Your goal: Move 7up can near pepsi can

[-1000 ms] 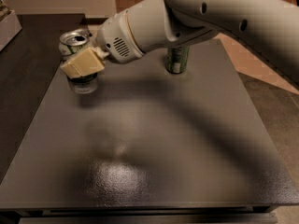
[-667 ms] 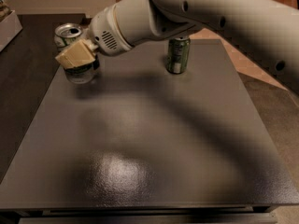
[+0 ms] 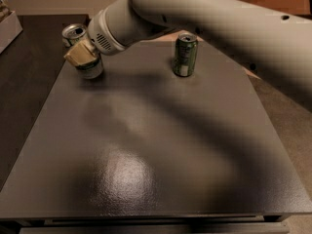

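Next, my gripper puts the 7up can down. It should go on the dark tabletop (image 3: 100,83) just in front of the pepsi can.
My gripper (image 3: 84,57), with tan fingers, is at the table's far left and shut on the 7up can (image 3: 91,69), a silver-white can with green marks. The can stands upright, at or just above the dark tabletop (image 3: 161,145). Its silver top (image 3: 74,32) and lower side show, but its middle is mostly hidden by the gripper. My arm (image 3: 204,18) reaches in from the upper right.
A dark green can with a pale label (image 3: 185,55) stands upright at the far middle of the table. A white box edge (image 3: 7,28) shows at the far left, off the table. The floor lies to the right of the table.
My gripper has carried the 7up can toward the back of the table. The green can has stayed where it was.
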Available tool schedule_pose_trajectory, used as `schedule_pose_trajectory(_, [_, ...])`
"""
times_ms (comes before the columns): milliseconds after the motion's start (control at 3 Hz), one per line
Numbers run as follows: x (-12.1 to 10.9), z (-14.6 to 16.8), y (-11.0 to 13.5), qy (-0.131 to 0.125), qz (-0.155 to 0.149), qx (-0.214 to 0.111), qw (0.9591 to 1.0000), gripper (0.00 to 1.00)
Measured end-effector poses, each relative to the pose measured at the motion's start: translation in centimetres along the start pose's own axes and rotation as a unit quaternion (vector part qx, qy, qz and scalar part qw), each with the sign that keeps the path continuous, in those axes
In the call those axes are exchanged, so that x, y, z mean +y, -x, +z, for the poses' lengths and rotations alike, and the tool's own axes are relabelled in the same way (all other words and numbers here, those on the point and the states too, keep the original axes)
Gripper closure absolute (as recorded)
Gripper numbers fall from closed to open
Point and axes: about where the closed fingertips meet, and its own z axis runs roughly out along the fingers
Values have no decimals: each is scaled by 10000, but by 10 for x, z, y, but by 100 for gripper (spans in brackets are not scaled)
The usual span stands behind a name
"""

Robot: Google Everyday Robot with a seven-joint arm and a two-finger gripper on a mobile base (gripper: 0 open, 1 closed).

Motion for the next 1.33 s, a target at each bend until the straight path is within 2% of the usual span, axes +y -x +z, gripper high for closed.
schedule_pose_trajectory(333, [-15,7,-13,-197,89,139,9997,100])
schedule_pose_trajectory(1000, [-32,18,-38,-259,372,257,9986,100])
schedule_pose_trajectory(1333, [-35,25,-48,-201,445,221,9986,82])
